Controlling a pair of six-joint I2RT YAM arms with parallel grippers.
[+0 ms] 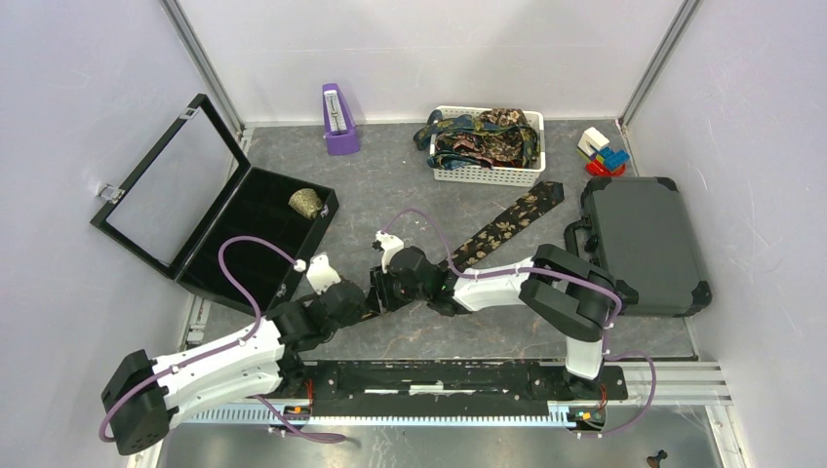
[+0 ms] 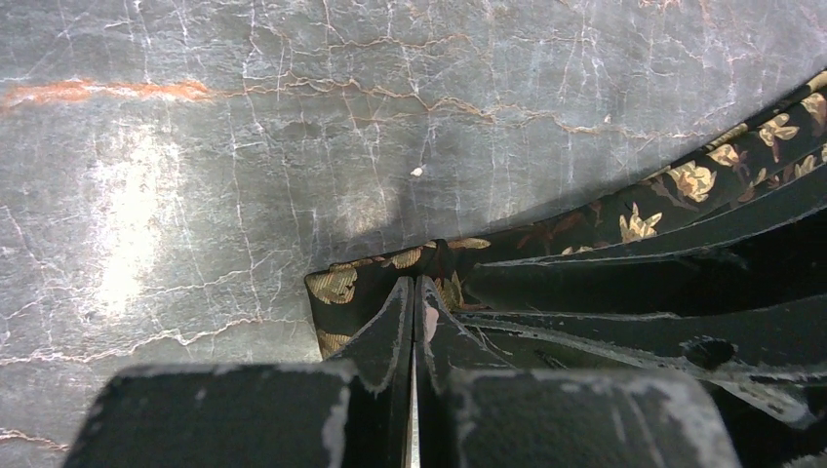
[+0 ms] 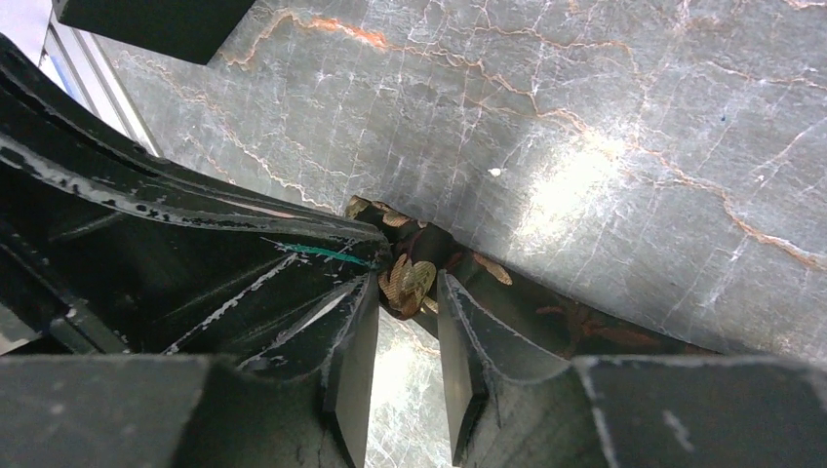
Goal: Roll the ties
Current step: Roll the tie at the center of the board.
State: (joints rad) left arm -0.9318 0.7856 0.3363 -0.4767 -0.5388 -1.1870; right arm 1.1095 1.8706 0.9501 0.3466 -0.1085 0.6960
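I should open my left gripper and grip nearer that end (image 2: 329, 289), since it is pinching the tie beside my right gripper's fingers, short of the tie's folded end.
A dark tie with gold leaf print (image 1: 507, 222) lies diagonally on the table, its wide pointed end at the far right. Its near end runs under both grippers at the table's middle. My right gripper (image 1: 398, 285) holds a small bunched fold of this tie (image 3: 410, 281) between its fingertips, the jaws a narrow gap apart. My left gripper (image 1: 375, 294) is shut, its tips (image 2: 414, 285) resting on the tie's folded end (image 2: 336, 288). More ties fill a white basket (image 1: 488, 175). A rolled tie (image 1: 306, 203) sits in the black box.
An open black display box (image 1: 210, 244) stands at the left, with a purple metronome (image 1: 338, 119) behind it. A grey hard case (image 1: 644, 244) lies at the right, with toy blocks (image 1: 603, 151) at the back right. Purple cables loop over both arms.
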